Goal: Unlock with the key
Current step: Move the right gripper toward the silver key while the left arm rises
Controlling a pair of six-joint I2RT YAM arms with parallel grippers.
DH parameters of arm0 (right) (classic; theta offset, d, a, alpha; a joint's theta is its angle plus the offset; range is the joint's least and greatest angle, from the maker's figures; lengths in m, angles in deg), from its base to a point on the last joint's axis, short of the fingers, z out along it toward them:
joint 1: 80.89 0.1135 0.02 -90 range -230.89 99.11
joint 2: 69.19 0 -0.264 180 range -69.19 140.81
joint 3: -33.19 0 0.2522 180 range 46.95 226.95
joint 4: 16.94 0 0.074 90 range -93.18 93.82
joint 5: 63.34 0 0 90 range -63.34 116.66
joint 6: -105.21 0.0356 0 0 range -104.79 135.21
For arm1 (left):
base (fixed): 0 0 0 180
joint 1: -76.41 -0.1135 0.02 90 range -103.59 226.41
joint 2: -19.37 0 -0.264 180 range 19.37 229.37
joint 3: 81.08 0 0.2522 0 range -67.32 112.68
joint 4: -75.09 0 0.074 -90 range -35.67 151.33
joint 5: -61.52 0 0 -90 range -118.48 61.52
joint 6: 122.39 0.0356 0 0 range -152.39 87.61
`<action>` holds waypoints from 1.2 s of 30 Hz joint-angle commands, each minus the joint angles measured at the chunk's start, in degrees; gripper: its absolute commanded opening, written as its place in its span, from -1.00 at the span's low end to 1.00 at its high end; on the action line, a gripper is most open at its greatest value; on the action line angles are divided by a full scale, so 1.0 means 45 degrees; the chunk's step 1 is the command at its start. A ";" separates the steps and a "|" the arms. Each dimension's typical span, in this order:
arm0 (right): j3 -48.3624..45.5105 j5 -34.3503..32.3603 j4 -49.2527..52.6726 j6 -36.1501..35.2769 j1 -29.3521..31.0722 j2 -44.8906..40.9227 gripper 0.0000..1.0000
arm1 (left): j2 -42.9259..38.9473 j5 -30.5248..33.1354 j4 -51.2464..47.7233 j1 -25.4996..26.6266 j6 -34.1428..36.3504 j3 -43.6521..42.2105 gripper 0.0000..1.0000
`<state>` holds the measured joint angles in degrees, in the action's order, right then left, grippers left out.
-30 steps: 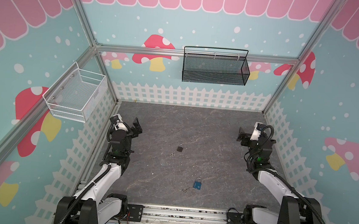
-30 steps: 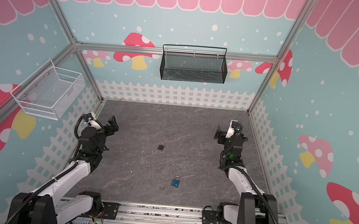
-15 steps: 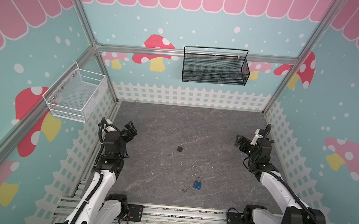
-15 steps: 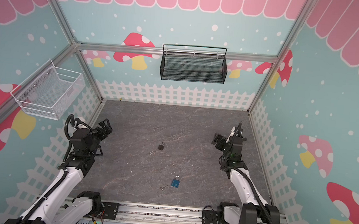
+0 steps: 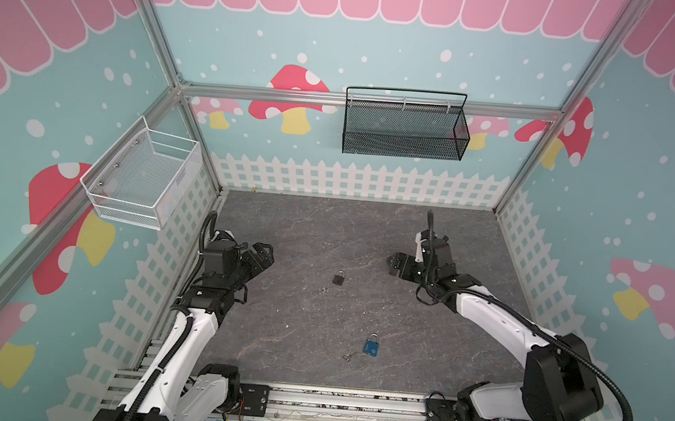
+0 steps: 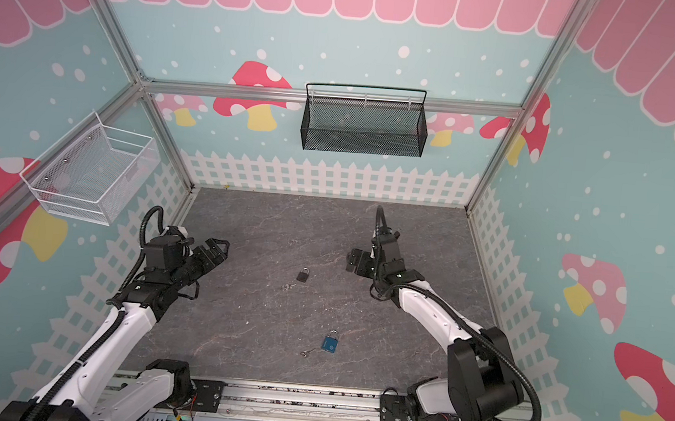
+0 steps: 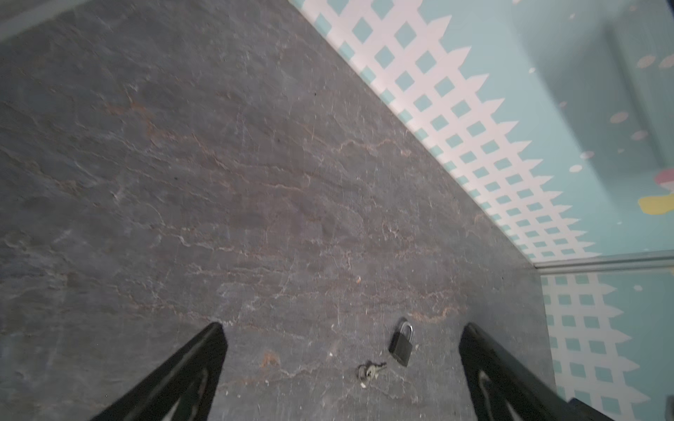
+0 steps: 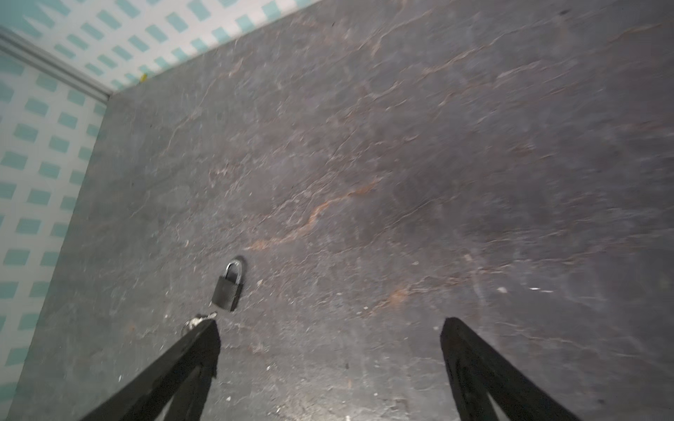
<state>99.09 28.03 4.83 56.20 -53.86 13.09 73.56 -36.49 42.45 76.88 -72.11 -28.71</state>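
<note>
My right gripper will move to the small key in front of the black padlock and close on the key's metal ring (image 5: 321, 291) (image 8: 187, 327).
A small black padlock (image 5: 338, 277) (image 6: 302, 274) lies flat mid-floor with a small key (image 5: 324, 289) (image 6: 288, 286) just in front of it. A blue padlock (image 5: 372, 345) (image 6: 330, 342) lies nearer the front, another key (image 5: 350, 356) (image 6: 306, 352) beside it. My left gripper (image 5: 265, 253) (image 6: 220, 247) hovers open, left of the black padlock. My right gripper (image 5: 393, 264) (image 6: 352, 260) hovers open to its right. The left wrist view shows the black padlock (image 7: 401, 344) and key (image 7: 368, 371) between my open left gripper (image 7: 343, 326). In the right wrist view, padlock (image 8: 228, 289) and key (image 8: 198, 320) sit by one finger of the open gripper (image 8: 331, 322).
A black mesh basket (image 5: 403, 127) hangs on the back wall and a white wire basket (image 5: 142, 180) on the left wall. Picket-fence walls enclose the grey stone floor (image 5: 326, 227). A metal rail (image 5: 332, 398) runs along the front edge.
The right arm has swung inward from the side wall toward the black padlock at the middle, while the left arm is still near the left wall. Both grippers stayed open. The padlocks and keys have not moved.
</note>
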 commanded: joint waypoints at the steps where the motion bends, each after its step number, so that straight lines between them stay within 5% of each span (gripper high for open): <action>1: 0.0697 -0.0479 0.1254 0.0927 0.1154 0.0860 0.95 | 0.0304 -0.0525 -0.1100 0.0515 -0.0399 0.0402 1.00; 14: 0.4482 -0.1970 0.2651 0.1778 0.4126 0.4936 0.96 | 0.1364 0.0684 -0.1119 0.2388 -0.1037 0.0600 0.99; 36: 0.8311 -0.3678 0.4636 0.2281 0.5431 0.8911 0.96 | 0.2099 0.2545 -0.0689 0.2747 -0.1504 0.0391 0.99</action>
<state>134.39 14.09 22.56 64.94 -29.99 51.40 83.31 -26.96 39.28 88.97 -78.12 -27.51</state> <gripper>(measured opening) 0.979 0.997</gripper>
